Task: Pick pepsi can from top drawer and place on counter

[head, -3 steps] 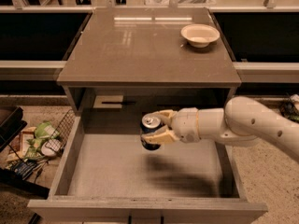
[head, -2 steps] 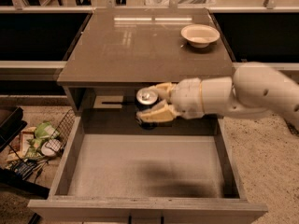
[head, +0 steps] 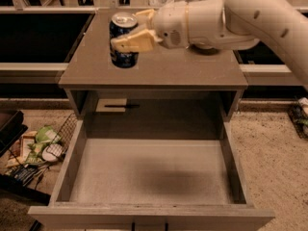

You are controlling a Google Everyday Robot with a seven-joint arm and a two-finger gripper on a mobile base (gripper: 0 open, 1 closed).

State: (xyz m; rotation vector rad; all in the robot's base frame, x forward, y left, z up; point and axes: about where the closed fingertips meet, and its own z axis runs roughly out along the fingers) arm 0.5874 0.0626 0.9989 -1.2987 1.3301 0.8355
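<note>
The robot's gripper should release the pepsi can on the counter [head: 101, 67] near the front corner that is closest to the wire basket.
The pepsi can [head: 123, 41], dark blue with a silver top, is upright in my gripper [head: 129, 32], whose cream fingers [head: 132, 41] are shut on its sides. The can is over the front left part of the grey-brown counter [head: 159, 69], held well above its surface. The top drawer [head: 149, 177] is pulled fully open below, its pale floor bare. My white arm reaches in from the upper right and hides the counter's back right part.
A wire basket with wrappers and litter [head: 41, 148] stands on the floor left of the drawer. Dark recesses [head: 38, 37] flank the cabinet on both sides. Speckled carpet [head: 274, 148] lies to the right.
My gripper has lifted the can out of the drawer and carried it up and back over the counter's front left. The drawer now holds nothing.
</note>
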